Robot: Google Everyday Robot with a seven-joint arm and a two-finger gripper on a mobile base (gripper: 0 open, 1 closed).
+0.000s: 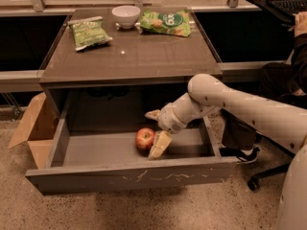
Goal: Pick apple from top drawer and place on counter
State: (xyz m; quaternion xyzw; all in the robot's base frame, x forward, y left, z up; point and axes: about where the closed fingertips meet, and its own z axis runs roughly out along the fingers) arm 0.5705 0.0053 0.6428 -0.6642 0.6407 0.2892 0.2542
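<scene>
One finger touches the apple's front side, the other stands apart behind it; the gripper needs to close around the apple's middle (144, 138), then lift.
The apple (145, 139), red with yellowish patches, lies on the floor of the open top drawer (128, 177), near its front middle. My gripper (156, 130) is inside the drawer, just right of the apple, reaching in from the right under the counter (129, 56). It is open. One finger (159, 145) is against the apple's front right side. The other finger (152, 114) is behind the apple and apart from it. The apple rests on the drawer floor.
On the counter stand a white bowl (126, 16) and two green snack bags (88, 31) (165, 22) along the far edge. A cardboard box (33, 128) lies left of the drawer. A seated person (283, 80) and an office chair are at the right.
</scene>
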